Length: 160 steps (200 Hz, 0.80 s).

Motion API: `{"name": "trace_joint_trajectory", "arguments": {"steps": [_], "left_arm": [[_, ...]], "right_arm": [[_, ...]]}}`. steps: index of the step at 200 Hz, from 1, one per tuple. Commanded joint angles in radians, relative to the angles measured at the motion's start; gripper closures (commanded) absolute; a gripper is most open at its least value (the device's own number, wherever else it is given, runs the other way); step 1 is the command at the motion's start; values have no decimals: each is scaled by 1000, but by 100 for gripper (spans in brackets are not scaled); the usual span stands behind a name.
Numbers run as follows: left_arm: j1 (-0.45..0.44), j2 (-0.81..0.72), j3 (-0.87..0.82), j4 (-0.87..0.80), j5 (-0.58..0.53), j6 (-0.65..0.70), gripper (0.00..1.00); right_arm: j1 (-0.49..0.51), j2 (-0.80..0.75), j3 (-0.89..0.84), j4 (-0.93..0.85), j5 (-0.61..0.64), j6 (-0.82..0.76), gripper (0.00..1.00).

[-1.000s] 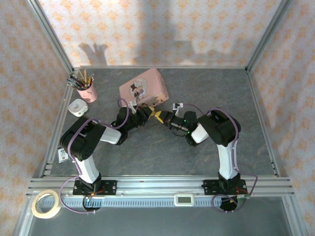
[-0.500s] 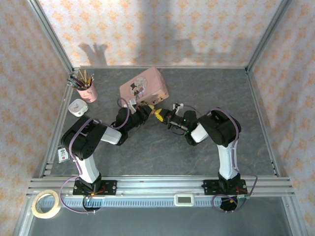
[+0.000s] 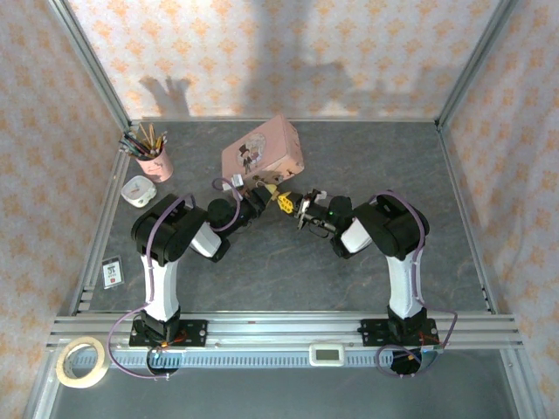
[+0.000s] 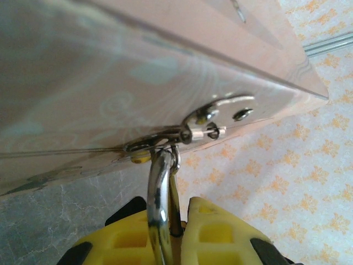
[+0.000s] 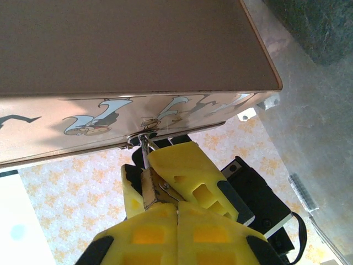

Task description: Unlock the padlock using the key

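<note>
The pink tin is tipped crooked, so next my right gripper releases the key, lets the tin settle flat, and then regrips the key (image 5: 170, 191) before turning it.
The padlock (image 5: 146, 186), a small brass body, hangs by its silvery shackle (image 4: 159, 210) from the hasp (image 4: 205, 126) of the pink tin (image 3: 262, 150). My left gripper (image 4: 177, 215) is shut on the padlock, with the shackle rising out between its yellow fingers (image 5: 185, 168). From the opposite side my right gripper (image 5: 177, 205) is shut on the key (image 5: 166, 187). Just a short metal piece of the key shows, lying against the padlock's body. In the top view the left gripper (image 3: 265, 195) and right gripper (image 3: 297, 208) meet tip to tip just in front of the tin, which is tipped up on its edge.
A pink cup of pencils (image 3: 153, 158) and a small white object (image 3: 138, 190) stand at the back left. A card (image 3: 112, 271) lies by the left rail, and a tape roll (image 3: 80, 362) sits outside the frame at the near left. Metal rails border the grey table.
The pink tin has tipped up and shifted slightly right and back. The left arm's elbow swung right, uncovering the card. Both grippers stayed shut and moved a little toward the back.
</note>
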Motion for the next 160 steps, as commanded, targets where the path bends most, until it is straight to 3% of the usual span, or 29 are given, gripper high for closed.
{"name": "trace_joint_trajectory", "arguments": {"steps": [1,32,59,85,113,160], "left_arm": [[-29,17,-10,282,135,58,100],[-25,24,0,282,137,65,100],[-14,2,-3,235,92,40,100],[-15,-81,-18,52,37,89,100],[-15,-149,-23,-75,-13,72,100],[-20,-154,-21,-140,-64,5,100]], "right_arm": [[6,-25,29,313,97,415,100],[11,5,18,340,124,414,100],[-6,-2,4,227,91,213,100],[-15,-10,-23,176,94,34,100],[-15,-20,-41,122,100,-113,90],[-15,-66,-95,30,116,-304,70]]}}
